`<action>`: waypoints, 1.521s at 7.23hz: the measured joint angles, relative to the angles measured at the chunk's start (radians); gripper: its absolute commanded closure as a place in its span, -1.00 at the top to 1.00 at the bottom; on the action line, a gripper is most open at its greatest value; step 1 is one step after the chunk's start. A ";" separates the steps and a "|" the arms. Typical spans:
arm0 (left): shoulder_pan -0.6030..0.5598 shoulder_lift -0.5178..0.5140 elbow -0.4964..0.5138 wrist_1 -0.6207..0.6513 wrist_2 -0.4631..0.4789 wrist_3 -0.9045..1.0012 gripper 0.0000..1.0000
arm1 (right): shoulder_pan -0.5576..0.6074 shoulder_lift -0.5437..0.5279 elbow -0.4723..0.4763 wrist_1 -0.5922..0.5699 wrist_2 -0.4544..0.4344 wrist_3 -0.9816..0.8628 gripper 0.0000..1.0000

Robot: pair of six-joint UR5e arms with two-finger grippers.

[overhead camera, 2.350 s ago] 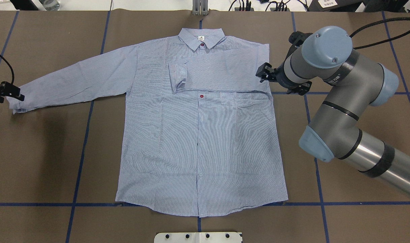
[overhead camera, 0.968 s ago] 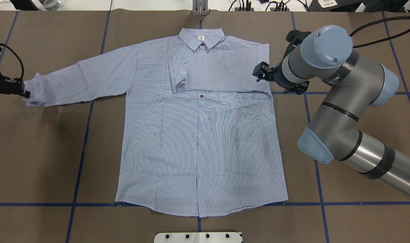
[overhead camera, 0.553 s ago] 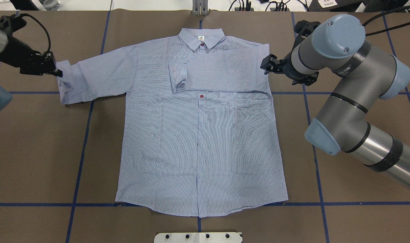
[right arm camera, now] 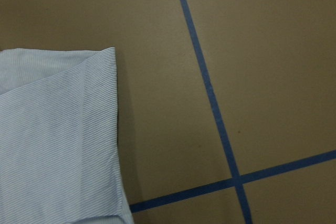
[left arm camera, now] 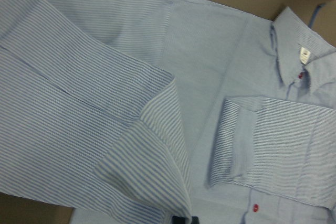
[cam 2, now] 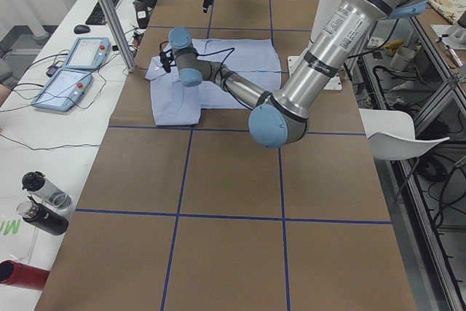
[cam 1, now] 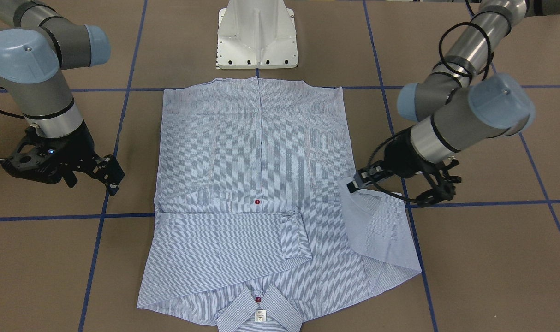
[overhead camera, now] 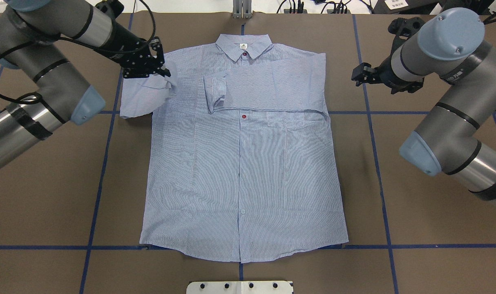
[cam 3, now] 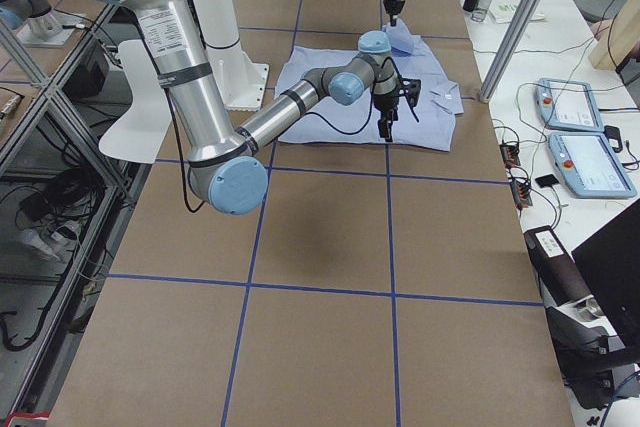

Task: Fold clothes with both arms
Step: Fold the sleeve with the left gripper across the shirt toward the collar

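I will release the cuff with my left gripper past the red button, on the shirt (cam 1: 197, 193) beside the folded sleeve's near edge.
The light blue striped shirt (overhead camera: 240, 163) lies flat and face up, collar at the far side; it also shows in the front view (cam 1: 243, 152). Its one sleeve (overhead camera: 268, 85) lies folded across the chest. My left gripper (overhead camera: 164, 70) is shut on the cuff of the other sleeve (overhead camera: 144, 96) and holds it raised over the shirt's shoulder; it also shows in the front view (cam 1: 352, 184). The left wrist view shows the doubled sleeve (left arm camera: 105, 145) hanging from the fingertips. My right gripper (overhead camera: 357, 75) is open and empty, over bare table beside the shirt's folded edge (right arm camera: 58, 140).
The white pedestal base (overhead camera: 240, 287) stands at the near edge. A metal post (overhead camera: 242, 8) stands at the far edge. Blue tape lines (overhead camera: 378, 171) cross the brown table cover. Teach pendants (cam 2: 73, 71) and bottles (cam 2: 44, 202) lie on the side bench.
My left gripper has carried the sleeve cuff from the far left in toward the shirt's shoulder, doubling the sleeve over. My right gripper has drawn back to the right, off the shirt's edge.
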 measured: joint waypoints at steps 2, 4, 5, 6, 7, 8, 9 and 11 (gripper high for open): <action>0.086 -0.120 0.025 -0.002 0.121 -0.096 -1.00 | 0.008 -0.017 0.000 0.004 -0.001 -0.014 0.99; 0.155 -0.220 0.091 -0.004 0.213 -0.156 -1.00 | 0.008 -0.022 0.000 0.004 -0.003 -0.016 0.99; 0.181 -0.255 0.116 -0.006 0.248 -0.186 -1.00 | 0.008 -0.023 0.000 0.004 -0.005 -0.015 0.99; 0.199 -0.276 0.129 -0.007 0.267 -0.204 -1.00 | 0.008 -0.024 0.000 0.004 -0.007 -0.014 0.99; 0.219 -0.289 0.137 -0.008 0.292 -0.212 -1.00 | 0.007 -0.024 -0.001 0.004 -0.009 -0.013 0.99; 0.241 -0.294 0.141 -0.010 0.327 -0.214 -1.00 | 0.006 -0.025 -0.003 0.004 -0.011 -0.013 0.99; 0.256 -0.295 0.143 -0.013 0.352 -0.215 -0.99 | 0.006 -0.025 -0.004 0.004 -0.012 -0.012 0.99; 0.267 -0.298 0.148 -0.017 0.366 -0.214 0.14 | 0.004 -0.025 -0.006 0.005 -0.012 -0.009 0.99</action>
